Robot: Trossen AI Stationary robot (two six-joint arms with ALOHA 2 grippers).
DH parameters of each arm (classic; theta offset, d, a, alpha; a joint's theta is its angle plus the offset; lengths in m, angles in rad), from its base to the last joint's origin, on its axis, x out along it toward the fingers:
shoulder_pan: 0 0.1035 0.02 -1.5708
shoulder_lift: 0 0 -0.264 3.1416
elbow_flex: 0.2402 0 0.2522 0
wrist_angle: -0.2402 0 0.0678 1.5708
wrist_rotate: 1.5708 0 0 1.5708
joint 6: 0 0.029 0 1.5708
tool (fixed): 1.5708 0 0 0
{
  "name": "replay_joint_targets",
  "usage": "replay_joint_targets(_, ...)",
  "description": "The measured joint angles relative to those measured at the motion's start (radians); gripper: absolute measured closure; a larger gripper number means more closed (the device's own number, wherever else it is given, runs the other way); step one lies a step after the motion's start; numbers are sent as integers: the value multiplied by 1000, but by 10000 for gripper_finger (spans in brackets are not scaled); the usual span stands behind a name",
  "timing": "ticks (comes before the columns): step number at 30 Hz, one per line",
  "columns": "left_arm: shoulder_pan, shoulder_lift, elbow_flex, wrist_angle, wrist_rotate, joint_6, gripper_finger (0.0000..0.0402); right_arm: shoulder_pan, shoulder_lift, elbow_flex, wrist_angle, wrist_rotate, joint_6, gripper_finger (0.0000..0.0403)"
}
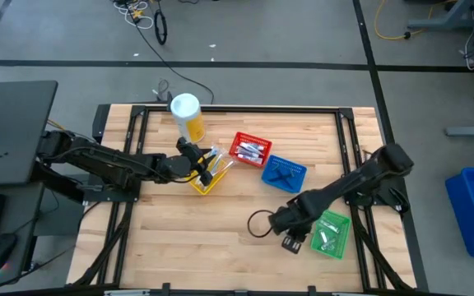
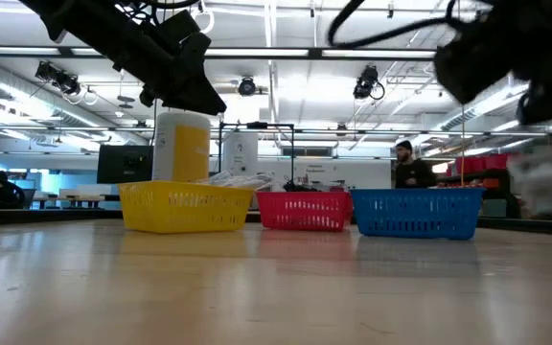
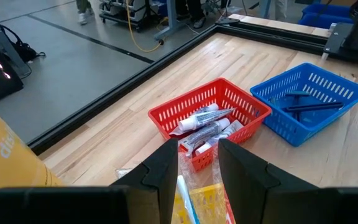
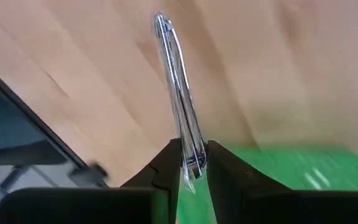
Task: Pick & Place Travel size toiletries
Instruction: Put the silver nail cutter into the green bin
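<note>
Next, my right gripper lets go of the thin shiny toiletry among the small pale items in the green basket (image 1: 327,236) (image 4: 284,185).
My right gripper (image 1: 290,240) (image 4: 191,146) hovers over the wood beside the green basket (image 1: 333,233) (image 4: 303,168), shut on a thin, shiny, clear-wrapped toiletry (image 4: 178,81). My left gripper (image 1: 204,162) (image 3: 197,146) hangs open above the yellow basket (image 1: 206,181) (image 2: 185,206), with nothing between its fingertips. A blue-and-white wrapped toothbrush (image 3: 182,193) lies in that basket below it. White tubes (image 3: 207,127) fill the red basket (image 1: 249,148) (image 3: 229,102). Dark slim pieces (image 3: 306,102) lie in the blue basket (image 1: 284,173). My right gripper pinches one end (image 4: 190,154) of the thin shiny toiletry between its two fingers. The fingers point steeply down and lie along it. The rest sticks out past the fingertips, lifted clear over the table.
A tall white-and-yellow canister (image 1: 188,115) (image 2: 182,149) stands behind the yellow basket. A black cable loop (image 1: 257,224) hangs by my right wrist. Small pale items (image 1: 327,238) lie in the green basket. Bare wood stretches along the table's near side (image 1: 196,247).
</note>
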Motion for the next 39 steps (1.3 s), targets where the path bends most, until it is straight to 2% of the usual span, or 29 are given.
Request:
replay_joint_targets(3, 0, 0, 0, 0, -3, -1, 279, 2, -59, 34, -174, 15, 5, 333)
replay_joint_targets(7, 0, 0, 0, 0, -3, -6, 279, 33, -132, 46, -358, 14, 99, 333)
replay_joint_targets(12, 0, 0, 0, 0, -4, -5, 279, 112, -179, 45, -455, 14, 212, 333)
replay_joint_targets(23, 0, 0, 0, 0, -5, -6, 279, 268, -182, 45, -415, 12, 515, 332)
replay_joint_targets(31, 0, 0, 0, 0, -4, -9, 279, 304, -175, 35, -327, 28, 585, 332)
replay_joint_targets(39, 0, 0, 0, 0, -2, -16, 279, 302, -170, -95, -236, -59, 589, 332)
